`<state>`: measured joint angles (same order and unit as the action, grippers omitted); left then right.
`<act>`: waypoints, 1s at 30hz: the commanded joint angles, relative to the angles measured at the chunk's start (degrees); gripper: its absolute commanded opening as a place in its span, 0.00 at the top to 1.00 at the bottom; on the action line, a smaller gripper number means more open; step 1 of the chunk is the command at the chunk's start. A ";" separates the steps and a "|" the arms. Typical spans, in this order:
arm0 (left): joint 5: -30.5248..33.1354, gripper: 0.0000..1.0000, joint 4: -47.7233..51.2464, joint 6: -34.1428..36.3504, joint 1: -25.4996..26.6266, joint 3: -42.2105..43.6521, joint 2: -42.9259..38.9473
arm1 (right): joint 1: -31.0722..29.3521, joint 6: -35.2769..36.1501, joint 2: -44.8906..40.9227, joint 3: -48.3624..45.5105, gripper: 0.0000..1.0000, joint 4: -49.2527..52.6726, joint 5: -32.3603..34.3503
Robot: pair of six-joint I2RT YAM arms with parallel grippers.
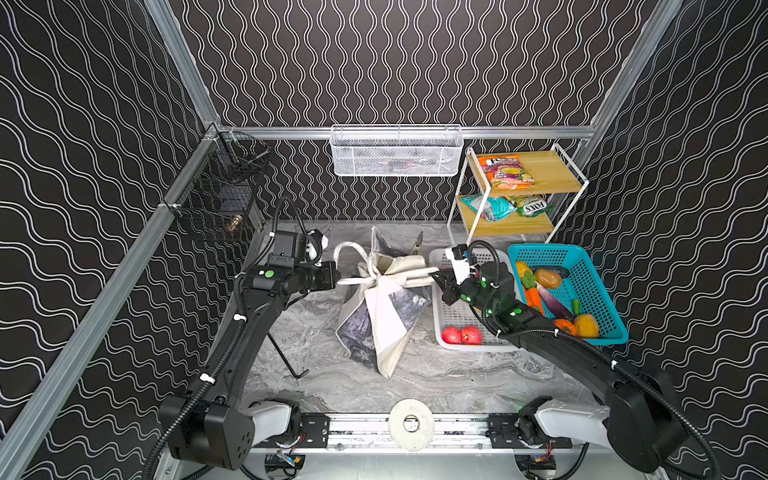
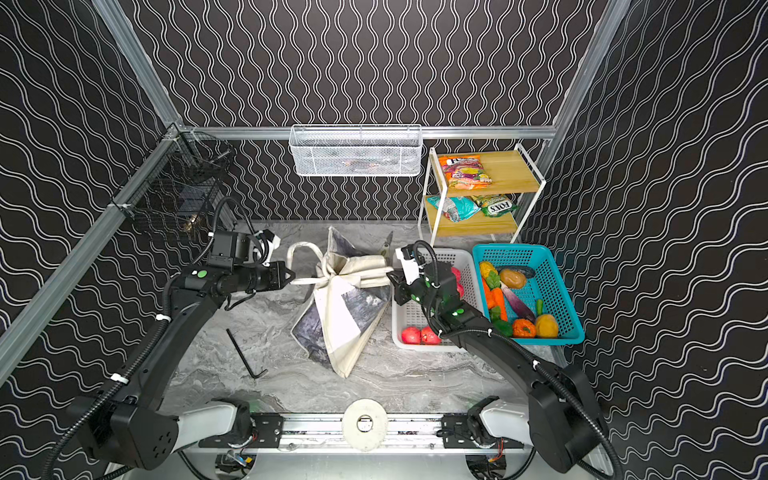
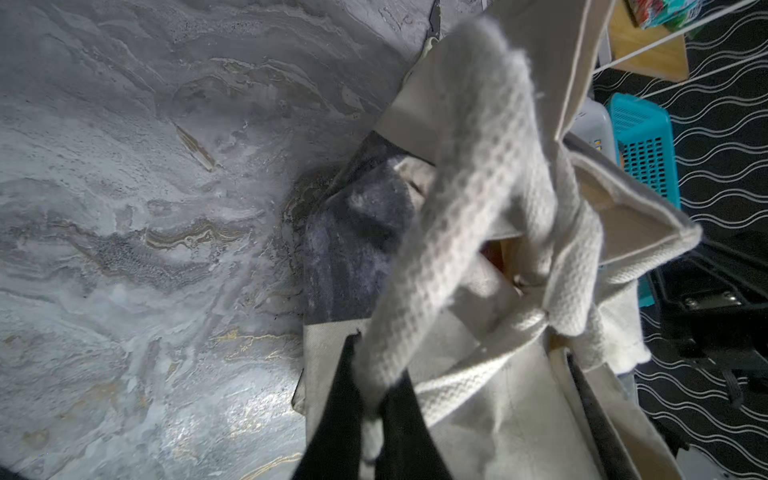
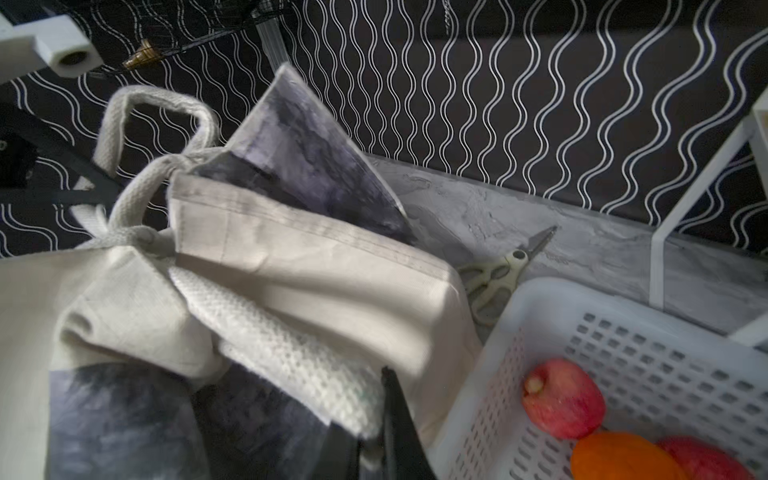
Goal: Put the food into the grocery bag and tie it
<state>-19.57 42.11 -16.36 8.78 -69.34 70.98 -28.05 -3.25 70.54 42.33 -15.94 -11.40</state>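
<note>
One part of the bag's handle arches slack while the other runs straight, so I should open my left gripper, take the loop's far end [image 1: 336, 257] and pull both parts.
The cream grocery bag [image 1: 386, 324] [image 2: 338, 320] with its dark marbled panel stands mid-table, its mouth bunched together. Its two woven handles cross in a knot [image 1: 374, 275] above the mouth. My left gripper [image 1: 338, 279] [image 2: 293, 277] [image 3: 372, 411] is shut on one handle [image 3: 478, 166], pulled leftward. My right gripper [image 1: 434, 276] [image 2: 388, 276] [image 4: 370, 449] is shut on the other handle [image 4: 291, 357], pulled rightward. Food outside the bag: red apples [image 1: 461, 334] [image 4: 561, 399] and an orange [image 4: 619, 457] in the white basket [image 1: 457, 316], toy vegetables [image 1: 557, 299] in the teal basket [image 1: 598, 291], snack packets [image 1: 505, 170] on the shelf.
A two-tier wooden shelf rack [image 1: 552, 170] stands back right. Scissors [image 1: 417, 243] [image 4: 498, 270] lie behind the bag. A black Allen key [image 1: 286, 357] lies front left. A white mesh basket [image 1: 395, 151] hangs on the back rail, a black wire basket [image 1: 220, 191] on the left rail.
</note>
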 commanded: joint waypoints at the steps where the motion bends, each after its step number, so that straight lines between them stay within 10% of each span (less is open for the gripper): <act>1: 11.52 1.00 4.45 1.24 -1.73 0.91 -0.51 | 2.11 -3.35 -1.75 -1.09 1.00 -1.73 13.50; 25: 15.53 1.00 1.99 0.12 -14.73 -3.65 -3.42 | 11.54 -3.52 -2.61 1.72 1.00 7.93 19.11; 30: 8.21 1.00 -0.38 0.82 -14.84 -1.90 -3.50 | 11.67 -1.86 -3.12 0.16 1.00 3.73 12.59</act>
<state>-30.46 43.48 -18.41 -3.46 -71.90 67.92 -19.38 -3.88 67.96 43.42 -11.64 -19.57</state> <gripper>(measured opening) 0.086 0.093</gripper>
